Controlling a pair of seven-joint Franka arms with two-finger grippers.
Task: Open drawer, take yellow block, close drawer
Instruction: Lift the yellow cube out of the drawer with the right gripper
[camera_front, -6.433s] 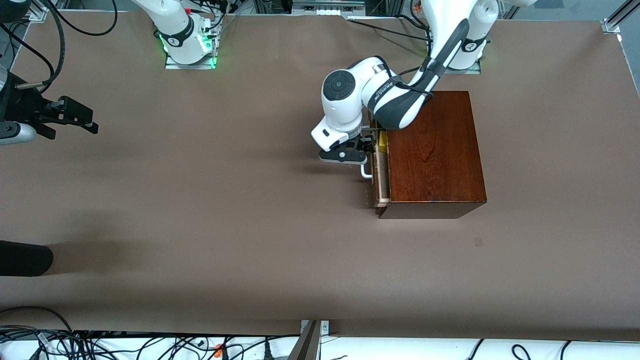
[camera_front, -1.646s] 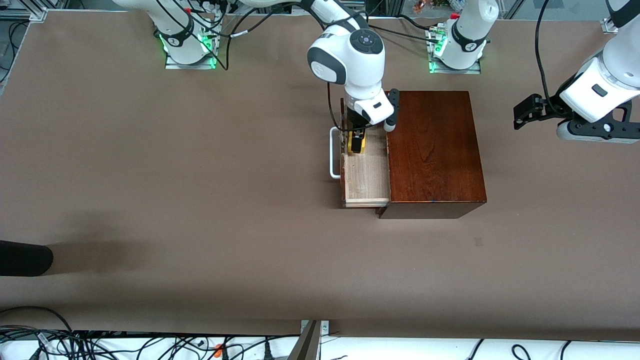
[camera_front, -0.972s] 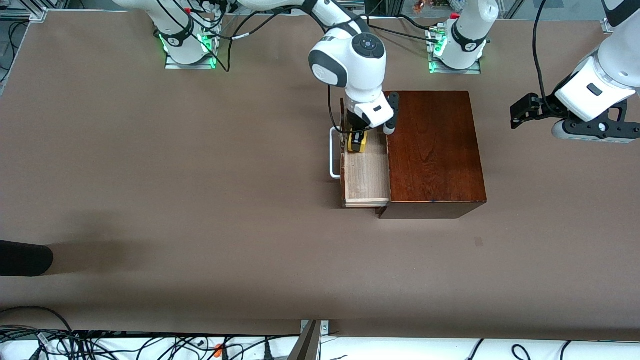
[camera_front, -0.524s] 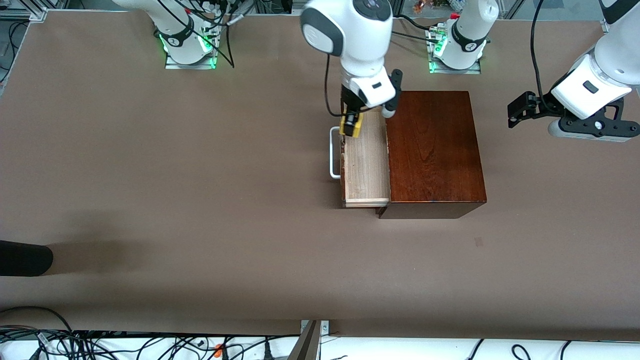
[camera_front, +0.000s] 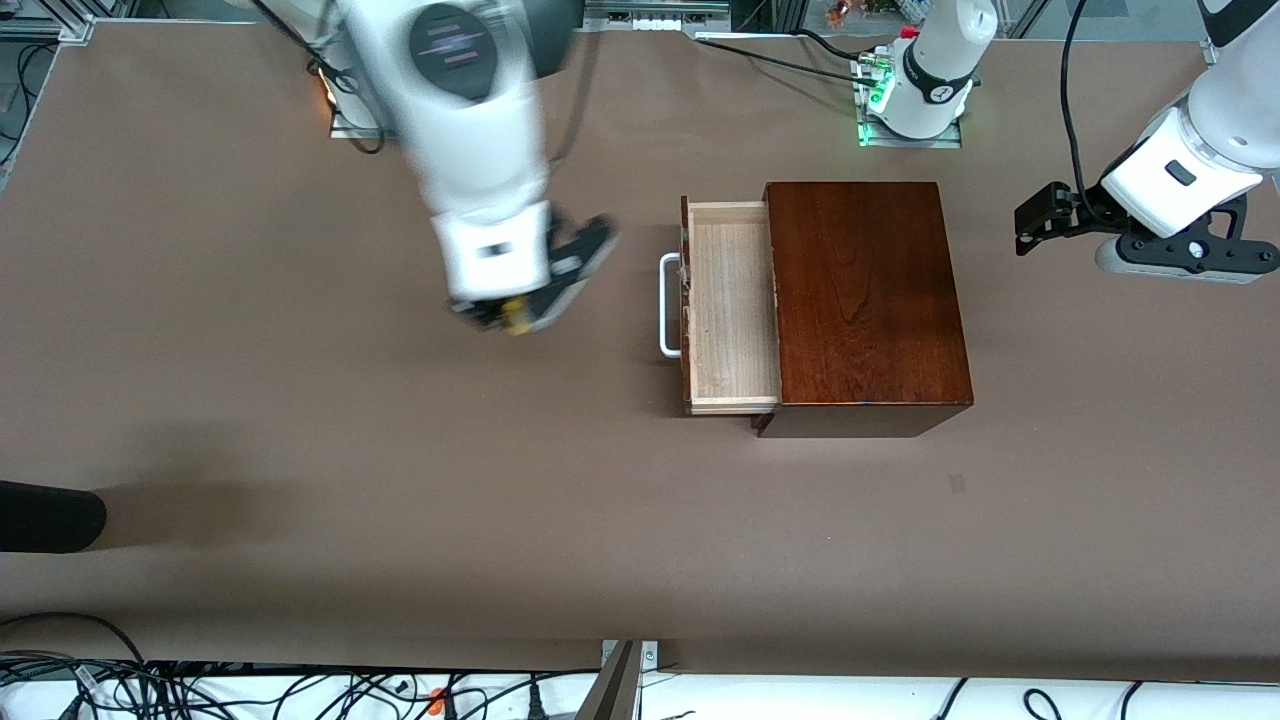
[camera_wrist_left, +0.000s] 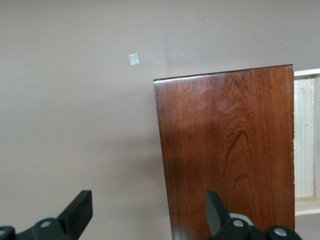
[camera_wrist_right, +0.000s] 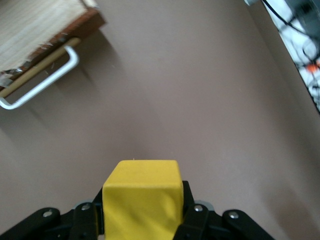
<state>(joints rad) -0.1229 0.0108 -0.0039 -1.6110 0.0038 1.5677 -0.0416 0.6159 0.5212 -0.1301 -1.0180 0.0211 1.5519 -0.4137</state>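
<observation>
Next, I set the yellow block on the bare table (camera_front: 398, 365) between the white handle and the dark object, using my right gripper.
The drawer (camera_front: 732, 305) of the dark reddish-brown wooden box (camera_front: 865, 300) stands pulled out, its pale interior bare and its white handle (camera_front: 667, 305) toward the right arm's end. My right gripper (camera_front: 512, 318) is shut on the yellow block (camera_wrist_right: 142, 199), held over the open table beside the drawer's front. The block shows as a yellow speck in the front view (camera_front: 515, 322). The handle shows in the right wrist view (camera_wrist_right: 42, 82). My left gripper (camera_front: 1035, 222) is open and empty, in the air past the box at the left arm's end; the box shows under it (camera_wrist_left: 227, 150).
The brown table (camera_front: 400, 480) spreads around the box. A dark object (camera_front: 45, 515) lies at the table's edge at the right arm's end. Cables (camera_front: 250, 690) run along the edge nearest the front camera. A small pale mark (camera_front: 958, 484) lies on the table.
My right gripper lifted the yellow block out of the drawer and swung it away over the open table toward the right arm's end. The left arm moved up and away from the drawer. The drawer stays open.
</observation>
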